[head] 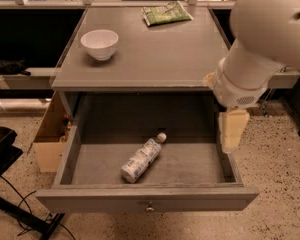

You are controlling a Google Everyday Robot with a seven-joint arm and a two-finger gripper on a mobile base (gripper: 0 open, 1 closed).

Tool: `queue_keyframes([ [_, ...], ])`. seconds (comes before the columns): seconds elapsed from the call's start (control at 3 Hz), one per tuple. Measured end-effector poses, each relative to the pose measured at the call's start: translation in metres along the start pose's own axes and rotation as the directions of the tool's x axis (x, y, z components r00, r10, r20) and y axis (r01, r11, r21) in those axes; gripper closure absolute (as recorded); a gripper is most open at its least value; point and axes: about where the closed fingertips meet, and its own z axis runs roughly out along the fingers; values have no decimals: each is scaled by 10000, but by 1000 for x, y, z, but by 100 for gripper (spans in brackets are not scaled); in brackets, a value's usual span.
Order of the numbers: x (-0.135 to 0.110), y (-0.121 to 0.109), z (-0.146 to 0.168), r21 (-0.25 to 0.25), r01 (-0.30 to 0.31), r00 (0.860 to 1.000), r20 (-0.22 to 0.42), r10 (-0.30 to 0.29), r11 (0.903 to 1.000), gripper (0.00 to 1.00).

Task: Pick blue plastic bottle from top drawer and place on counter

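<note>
My gripper is to close on the cap-side half (148, 154) of the body of the blue plastic bottle, so that the bottle's bottom end stays free.
The blue plastic bottle (141, 159) lies on its side in the middle of the open top drawer (147, 199), white cap pointing to the back right. The drawer is pulled fully out, its knob (149, 207) at the front centre. The counter (160, 59) is the grey top above it. My white arm (260, 39) reaches in from the upper right. My gripper (233, 131) hangs down over the drawer's right wall, to the right of the bottle and apart from it. It holds nothing that I can see.
A white bowl (99, 44) stands at the counter's left. A green snack packet (165, 13) lies at its back. A cardboard box (49, 144) sits on the floor left of the cabinet. A black stand (2, 151) and cables are at the lower left.
</note>
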Motion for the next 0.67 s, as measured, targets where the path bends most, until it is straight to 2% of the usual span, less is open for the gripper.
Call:
queue_keyframes([
  [0.33,-12,0,68,-707,1528,9817,-1039,-1596,9857,0],
  [0.67,-38,11,138,-1615,3137,9357,-1151,-3336,9357,0],
])
